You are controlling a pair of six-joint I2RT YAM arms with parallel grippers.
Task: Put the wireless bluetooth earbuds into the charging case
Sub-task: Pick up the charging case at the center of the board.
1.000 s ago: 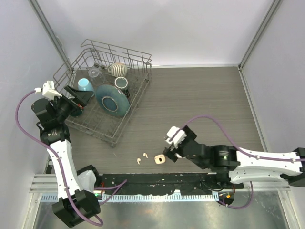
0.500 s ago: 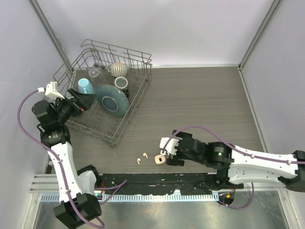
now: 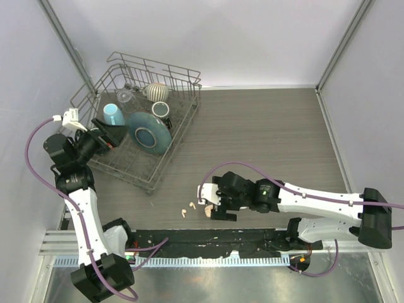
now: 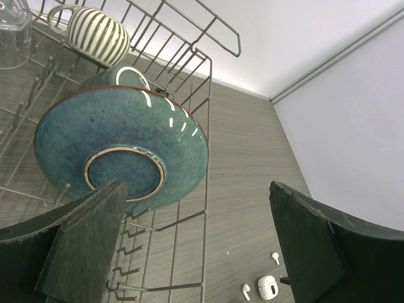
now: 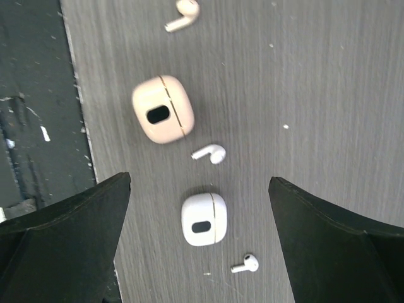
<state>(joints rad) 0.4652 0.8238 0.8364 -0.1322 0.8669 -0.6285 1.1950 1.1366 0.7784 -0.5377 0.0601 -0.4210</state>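
Observation:
The robot's right gripper needs to close on the sides of the peach-tinted case [image 3: 209,211] [image 5: 163,109], which lies beyond the white charging case.
In the right wrist view a white charging case [image 5: 203,219] lies shut on the table between my open fingers. A peach-tinted case [image 5: 163,118] lies beyond it. Three tiny white earbuds lie loose: one [image 5: 209,153] between the cases, one [image 5: 246,264] near the white case, one [image 5: 183,14] at the top edge. My right gripper [image 5: 199,180] is open and empty above them. In the top view it [image 3: 213,205] hangs over a case [image 3: 207,211], with two earbuds [image 3: 188,207] to its left. My left gripper [image 3: 107,134] is open and empty at the dish rack.
A wire dish rack [image 3: 183,120] at the back left holds a teal bowl [image 4: 120,145], a striped mug [image 4: 98,35], a blue cup [image 3: 112,112] and a glass [image 3: 125,96]. A black strip [image 5: 38,126] runs along the table's near edge, close to the cases.
My right gripper has moved left and toward the near edge, and now hangs over the case and earbuds. The left arm has barely shifted.

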